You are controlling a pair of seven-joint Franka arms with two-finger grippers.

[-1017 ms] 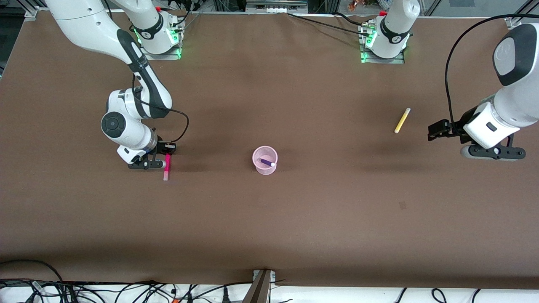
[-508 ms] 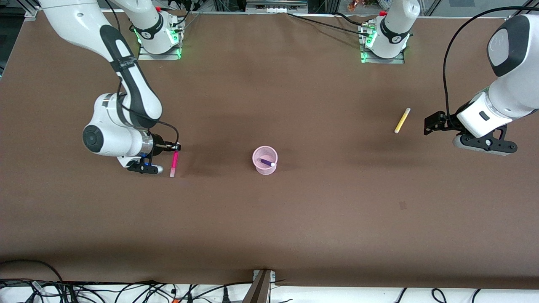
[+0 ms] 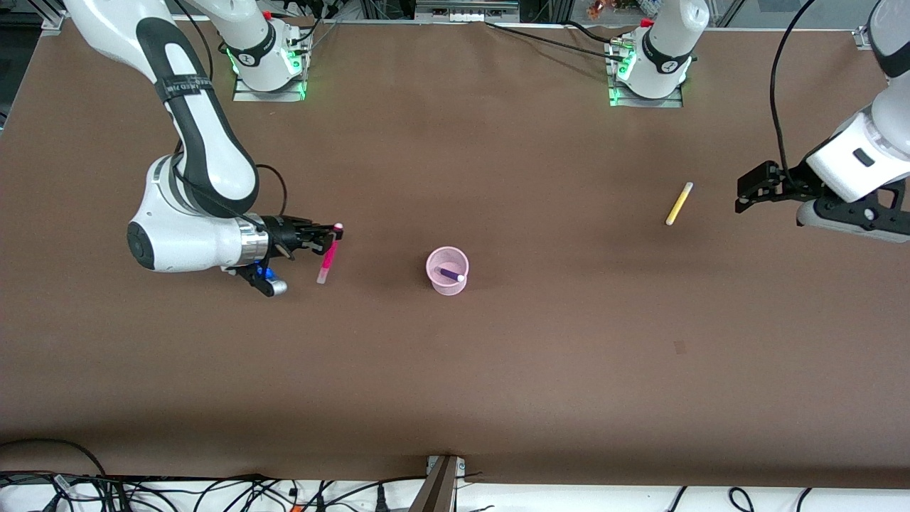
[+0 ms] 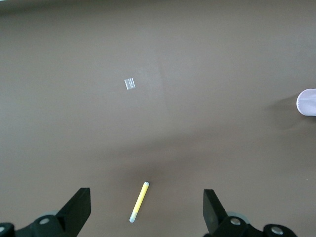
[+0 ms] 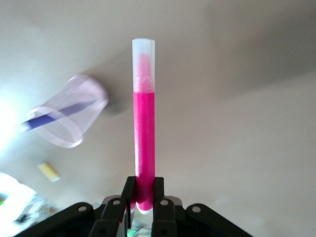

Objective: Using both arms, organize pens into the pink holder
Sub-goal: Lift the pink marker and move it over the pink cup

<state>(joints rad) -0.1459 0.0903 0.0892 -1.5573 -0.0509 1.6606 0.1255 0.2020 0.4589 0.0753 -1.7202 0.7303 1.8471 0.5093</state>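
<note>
Next, my right gripper lets go of the magenta-pink pen inside the pink holder [image 3: 448,262] [image 5: 66,127], next to the purple pen.
The pink holder [image 3: 447,271] stands at the table's middle with the purple pen [image 3: 451,273] leaning inside; both show in the right wrist view, the holder [image 5: 69,117] and the purple pen [image 5: 44,118]. My right gripper [image 3: 333,237] is shut on the magenta-pink pen [image 3: 327,259], held above the table toward the right arm's end from the holder; the pen [image 5: 143,123] fills the right wrist view. The yellow pen [image 3: 679,203] lies on the table toward the left arm's end. My left gripper [image 3: 746,192] is open, up in the air beside it; the yellow pen [image 4: 138,202] shows between its fingers. The green pen is out of view.
A small pale scrap [image 4: 130,83] lies on the brown table [image 3: 540,341]. The arm bases [image 3: 266,57] [image 3: 654,67] stand along the edge farthest from the front camera. Cables run along the table's near edge [image 3: 213,491].
My right gripper has lifted the magenta-pink pen off the table and carried it toward the holder. My left gripper has shifted slightly away from the yellow pen, toward the left arm's end.
</note>
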